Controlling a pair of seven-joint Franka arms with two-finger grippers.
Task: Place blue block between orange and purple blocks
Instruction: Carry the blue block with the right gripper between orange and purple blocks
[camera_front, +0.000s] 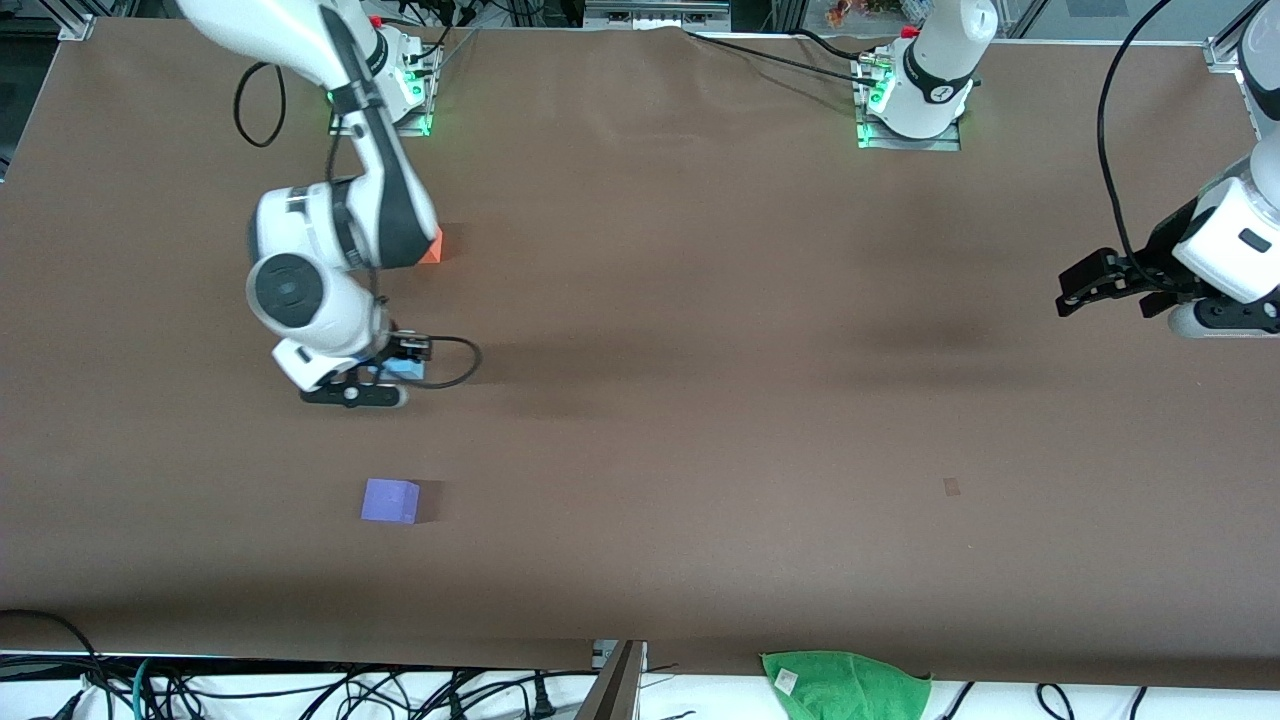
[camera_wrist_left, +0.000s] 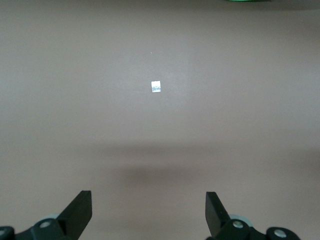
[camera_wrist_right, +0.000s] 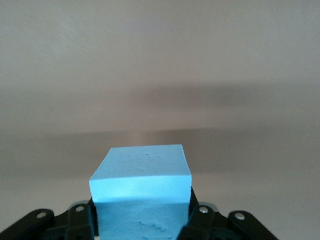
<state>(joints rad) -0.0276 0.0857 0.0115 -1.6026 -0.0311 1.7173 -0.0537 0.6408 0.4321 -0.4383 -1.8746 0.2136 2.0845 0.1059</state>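
Next, my right gripper lets go of the light blue block on the brown table about halfway (camera_front: 397, 362) between orange and purple blocks. The light blue block is now held over the table.
My right gripper (camera_front: 385, 375) is shut on the light blue block (camera_front: 406, 368), which fills the lower middle of the right wrist view (camera_wrist_right: 142, 192) between the black fingers (camera_wrist_right: 202, 222). It is over the table between the orange block (camera_front: 433, 248), mostly hidden by the right arm, and the purple block (camera_front: 390, 500), which lies nearer the front camera. My left gripper (camera_front: 1100, 285) waits open and empty at the left arm's end of the table; its view shows the spread fingers (camera_wrist_left: 80, 210) over bare table.
A green cloth (camera_front: 845, 685) lies at the front edge of the table. A small tape mark (camera_front: 951, 486) sits on the brown table, also in the left wrist view (camera_wrist_left: 156, 86). Cables hang along the front edge.
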